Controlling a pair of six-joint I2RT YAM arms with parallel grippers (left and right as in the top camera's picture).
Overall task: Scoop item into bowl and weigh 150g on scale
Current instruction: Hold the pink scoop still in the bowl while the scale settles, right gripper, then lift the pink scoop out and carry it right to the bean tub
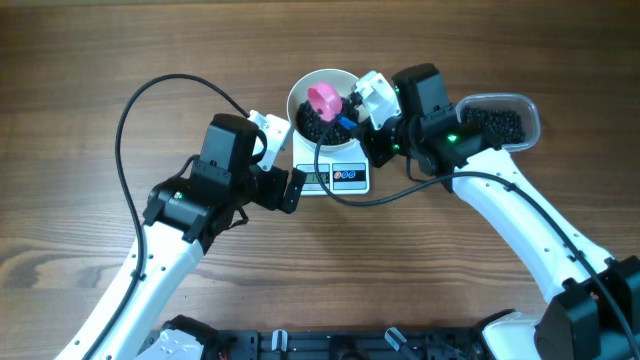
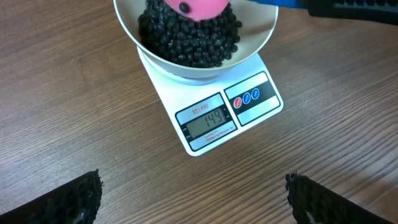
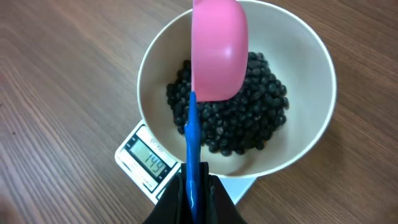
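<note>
Next, I set the pink scoop on the black beans in the clear plastic tub (image 1: 503, 134) with my right gripper.
The white bowl (image 1: 298, 92) stands on the scale (image 1: 352, 180), holding a heap of the item, tiny black beans (image 1: 313, 125). In the left wrist view the scale's display (image 2: 208, 122) reads 149. My right gripper (image 1: 366, 106) is shut on the blue handle (image 3: 193, 143) of a pink scoop (image 3: 217, 50). The scoop hangs over the beans (image 3: 249, 121) in the bowl (image 3: 314, 74), its back turned to the camera. My left gripper (image 2: 193, 199) stands open over bare table just in front of the scale, with nothing between its fingers (image 2: 78, 199).
A clear plastic tub (image 1: 530, 112) with more black beans (image 1: 495, 122) sits at the back right, behind my right arm. A black cable loops across the table at the left and another runs in front of the scale.
</note>
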